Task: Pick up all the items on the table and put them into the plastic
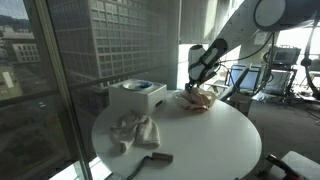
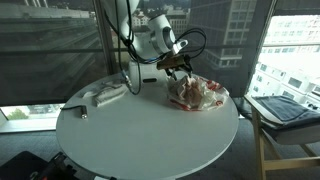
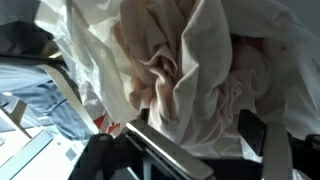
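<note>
The gripper hangs above the pink cloth inside the plastic, far from the whitish cloth, so it should first grip the plastic's edge (image 2: 171,92) and pull the plastic closer.
My gripper (image 1: 197,84) (image 2: 178,68) hangs just over the plastic (image 1: 203,97) (image 2: 200,95), a wrinkled whitish-pink bag with red print on the white round table (image 1: 200,140) (image 2: 150,130). In the wrist view the pale pink cloth (image 3: 165,60) lies bunched inside the bag's thin film (image 3: 85,50). The gripper (image 3: 200,125) is open, its dark fingers (image 3: 266,135) standing wide on either side of the cloth's folds. A whitish cloth (image 1: 134,130) lies crumpled near the table's front, with a short dark rod (image 1: 152,157) beside it. The small dark red object is not to be made out.
A white box with a round, partly blue thing on top (image 1: 137,93) stands by the glass wall behind the whitish cloth. In an exterior view pale things (image 2: 105,95) and a small dark piece (image 2: 83,113) lie at the table's left. A chair (image 2: 285,110) stands to the right.
</note>
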